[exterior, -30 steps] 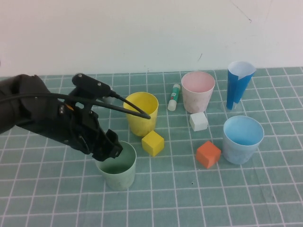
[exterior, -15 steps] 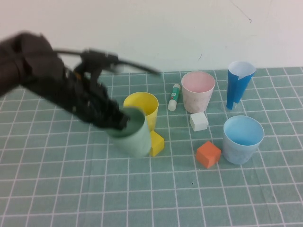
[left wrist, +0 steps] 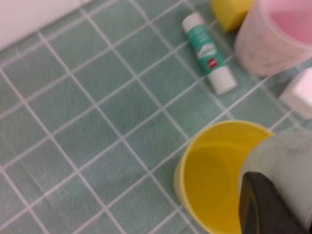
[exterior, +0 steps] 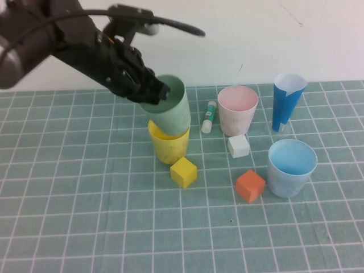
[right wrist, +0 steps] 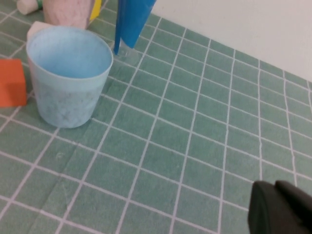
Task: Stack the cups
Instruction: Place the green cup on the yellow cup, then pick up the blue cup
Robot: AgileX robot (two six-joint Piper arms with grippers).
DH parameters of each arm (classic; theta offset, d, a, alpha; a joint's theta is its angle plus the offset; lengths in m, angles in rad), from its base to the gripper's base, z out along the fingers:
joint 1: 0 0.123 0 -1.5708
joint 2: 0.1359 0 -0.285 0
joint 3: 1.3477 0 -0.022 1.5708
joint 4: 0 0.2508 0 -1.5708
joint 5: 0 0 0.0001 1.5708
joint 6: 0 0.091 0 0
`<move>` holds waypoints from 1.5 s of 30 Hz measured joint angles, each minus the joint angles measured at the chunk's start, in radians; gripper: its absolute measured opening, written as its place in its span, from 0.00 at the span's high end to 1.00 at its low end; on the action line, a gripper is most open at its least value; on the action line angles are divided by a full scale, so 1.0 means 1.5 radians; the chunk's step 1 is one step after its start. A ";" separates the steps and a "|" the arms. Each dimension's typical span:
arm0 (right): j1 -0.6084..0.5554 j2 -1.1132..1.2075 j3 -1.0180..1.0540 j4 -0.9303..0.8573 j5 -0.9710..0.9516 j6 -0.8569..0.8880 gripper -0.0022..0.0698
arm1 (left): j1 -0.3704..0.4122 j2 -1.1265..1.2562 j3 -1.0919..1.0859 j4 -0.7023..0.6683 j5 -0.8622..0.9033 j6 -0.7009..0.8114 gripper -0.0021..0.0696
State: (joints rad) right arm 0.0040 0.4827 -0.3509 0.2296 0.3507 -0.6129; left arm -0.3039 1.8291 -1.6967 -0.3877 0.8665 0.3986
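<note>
The light blue cup's rim (exterior: 314,160) (right wrist: 101,74) opposite the orange cube is the next spot my right gripper needs to go to and close on.
My left gripper (exterior: 156,92) is shut on the rim of the pale green cup (exterior: 171,109) and holds it tilted in the air, its base just over the mouth of the yellow cup (exterior: 168,146). In the left wrist view the green cup (left wrist: 287,161) hangs over the edge of the yellow cup (left wrist: 209,180), with one dark finger (left wrist: 265,207) on it. The pale pink cup (exterior: 238,109) and the light blue cup (exterior: 291,167) stand to the right. My right gripper (right wrist: 279,208) is shut and empty, high over the mat, away from the light blue cup (right wrist: 68,73); it is out of the high view.
A yellow cube (exterior: 183,172), an orange cube (exterior: 250,185) and a white cube (exterior: 239,145) lie between the cups. A glue stick (exterior: 209,116) lies beside the pink cup. A dark-blue paper cone (exterior: 286,100) stands at the back right. A white wall runs behind.
My left gripper lifted the green cup off the mat at the front left and carried it up and back, over the yellow cup. Nothing else moved.
</note>
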 joint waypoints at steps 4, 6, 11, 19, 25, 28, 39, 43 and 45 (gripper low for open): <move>0.000 0.000 0.000 0.006 0.003 0.000 0.97 | -0.001 0.033 -0.003 0.024 0.000 -0.009 0.94; 0.000 0.000 0.000 0.018 0.011 -0.002 0.97 | -0.001 0.040 -0.003 0.030 -0.001 -0.009 0.92; 0.000 0.001 -0.003 0.123 0.034 -0.095 0.97 | -0.001 0.042 -0.004 0.038 -0.007 -0.001 0.69; 0.000 0.087 -0.127 0.281 0.215 -0.237 0.97 | -0.001 0.000 -0.005 0.104 -0.054 -0.030 0.68; 0.000 0.204 -0.282 0.304 0.320 -0.270 0.97 | -0.001 -0.103 -0.005 0.202 -0.100 -0.046 0.93; 0.000 0.259 -0.335 0.305 0.337 -0.287 0.97 | -0.001 -0.173 -0.005 0.229 -0.096 -0.046 0.96; 0.052 0.445 -0.409 0.284 0.362 -0.314 0.97 | 0.000 -0.448 0.127 0.237 -0.057 -0.084 0.97; 0.107 0.506 -0.434 0.217 0.341 -0.314 0.97 | 0.000 -0.551 0.285 0.235 -0.101 -0.104 0.97; 0.134 0.529 -0.453 0.194 0.336 -0.314 0.96 | 0.000 -0.604 0.380 0.235 -0.141 -0.110 0.97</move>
State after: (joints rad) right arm 0.2044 1.2761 -1.0300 0.5208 0.8554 -1.0835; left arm -0.3035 0.9228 -1.1266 -0.0359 0.6547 0.2342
